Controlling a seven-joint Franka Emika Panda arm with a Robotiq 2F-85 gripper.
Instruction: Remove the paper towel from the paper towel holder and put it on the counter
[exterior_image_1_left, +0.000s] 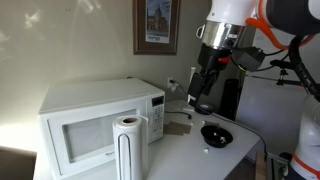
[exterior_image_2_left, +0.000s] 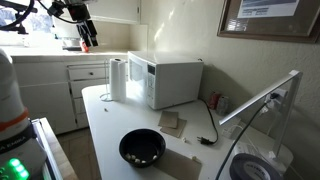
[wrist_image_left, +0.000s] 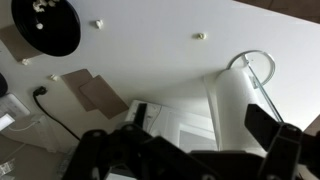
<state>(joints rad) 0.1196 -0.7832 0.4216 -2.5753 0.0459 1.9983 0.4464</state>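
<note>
The roll must lift off its holder, so next I close my gripper down on the paper towel's top edge (exterior_image_1_left: 129, 118).
The paper towel (exterior_image_1_left: 128, 140) is a tall white roll that stands upright on the white counter (exterior_image_1_left: 200, 155) in front of the white microwave (exterior_image_1_left: 95, 115). The thin wire paper towel holder (wrist_image_left: 262, 62) loops up beside the roll (wrist_image_left: 232, 105) in the wrist view. The roll also shows in an exterior view (exterior_image_2_left: 118, 78). My gripper (exterior_image_1_left: 204, 92) hangs high above the counter, well away from the roll, and it also shows in an exterior view (exterior_image_2_left: 88, 40). In the wrist view its fingers (wrist_image_left: 185, 150) are spread wide with nothing between them.
A black bowl (exterior_image_1_left: 216, 135) sits on the counter and shows in the wrist view (wrist_image_left: 45, 25) too. Brown flat pieces (wrist_image_left: 95, 92) lie next to the microwave. A black cable (wrist_image_left: 45, 100) runs along the wall side. A framed picture (exterior_image_1_left: 156, 25) hangs on the wall.
</note>
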